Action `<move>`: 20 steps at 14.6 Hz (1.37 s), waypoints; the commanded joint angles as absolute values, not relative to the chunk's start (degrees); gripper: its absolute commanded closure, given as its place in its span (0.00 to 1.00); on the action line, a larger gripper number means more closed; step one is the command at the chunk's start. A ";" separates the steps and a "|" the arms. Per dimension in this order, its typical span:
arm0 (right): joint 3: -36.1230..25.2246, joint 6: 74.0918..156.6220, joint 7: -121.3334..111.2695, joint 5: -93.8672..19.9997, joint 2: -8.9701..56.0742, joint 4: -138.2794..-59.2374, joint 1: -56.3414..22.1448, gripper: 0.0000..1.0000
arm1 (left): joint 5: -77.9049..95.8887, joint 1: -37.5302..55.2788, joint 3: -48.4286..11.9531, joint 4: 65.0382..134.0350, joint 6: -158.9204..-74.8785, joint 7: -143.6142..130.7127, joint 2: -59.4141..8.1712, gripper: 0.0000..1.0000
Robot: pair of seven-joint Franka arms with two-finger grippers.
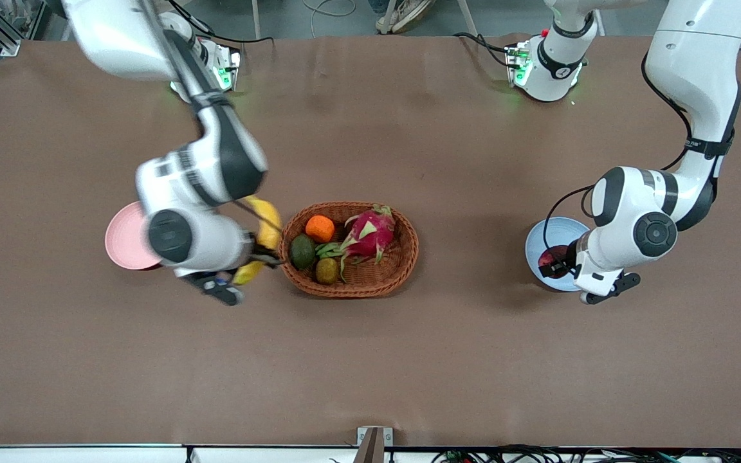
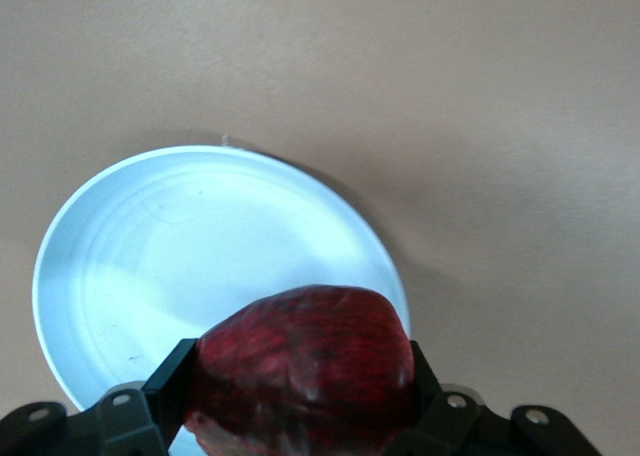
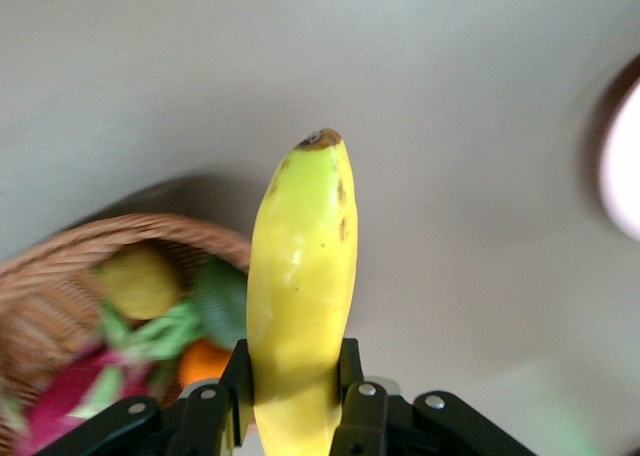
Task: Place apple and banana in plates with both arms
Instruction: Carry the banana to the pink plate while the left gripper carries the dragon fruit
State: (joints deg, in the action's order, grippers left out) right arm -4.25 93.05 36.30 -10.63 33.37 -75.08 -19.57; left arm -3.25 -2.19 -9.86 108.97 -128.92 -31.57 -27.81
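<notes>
Next, my right gripper releases the yellow banana across the middle of the pale pink plate point(image 1: 149, 233).
My left gripper point(image 1: 554, 262) is shut on the dark red apple point(image 1: 550, 258) and holds it over the pale blue plate point(image 1: 545, 233). In the left wrist view the apple point(image 2: 305, 371) sits between the black fingers point(image 2: 172, 378) above the blue plate point(image 2: 180, 256). My right gripper point(image 1: 262, 252) is shut on the yellow banana point(image 1: 266, 226) and holds it in the air between the wicker basket and the pale pink plate point(image 1: 123, 236). In the right wrist view the banana point(image 3: 300, 276) stands between the pads point(image 3: 238, 376); the pink plate point(image 3: 622, 166) shows at the frame's edge.
An oval brown wicker basket point(image 1: 402, 267) stands mid-table with an orange point(image 1: 320, 228), a pink dragon fruit point(image 1: 370, 233), a dark green avocado point(image 1: 302, 251) and a small brownish fruit point(image 1: 327, 270). The right arm's wrist hides part of the pink plate.
</notes>
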 commanded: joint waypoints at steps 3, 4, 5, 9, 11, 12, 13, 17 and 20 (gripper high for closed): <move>-3.16 92.28 16.98 -5.20 28.57 -85.40 -8.36 0.84 | -4.31 -3.52 -10.37 114.43 -135.08 -30.59 -27.15 0.16; -3.16 93.33 16.27 -3.62 27.26 -87.87 -8.00 0.84 | -4.31 -3.52 -10.37 114.43 -135.09 -30.67 -27.33 0.13; -3.08 94.56 15.65 -1.52 25.68 -91.11 -7.82 0.84 | -4.31 -3.52 -10.28 114.61 -135.09 -30.59 -27.33 0.08; -3.08 103.25 5.66 -0.35 18.91 -104.74 -2.65 0.84 | -4.31 -3.43 -10.28 114.87 -133.69 -31.11 -24.71 0.00; -3.08 109.12 -0.14 -0.26 16.45 -111.32 0.95 0.83 | -4.31 -3.43 -10.28 114.26 -130.54 -30.85 -21.64 0.00; -3.08 112.12 -2.44 -0.35 15.04 -114.58 1.58 0.83 | -4.31 -3.34 -10.37 113.91 -128.69 -30.76 -19.62 0.00; -3.08 114.32 -3.16 -0.35 14.07 -117.22 2.54 0.83 | -4.31 -3.34 -10.46 113.56 -127.63 -30.67 -17.95 0.00; -3.08 126.17 -3.60 -0.26 14.24 -125.83 2.72 0.82 | -4.31 -3.34 -10.90 108.04 -120.43 -26.39 -12.75 0.00; -3.08 131.39 -3.78 -0.26 14.76 -128.32 2.72 0.82 | -4.31 -3.52 -10.72 100.22 -113.75 -20.15 -11.08 0.00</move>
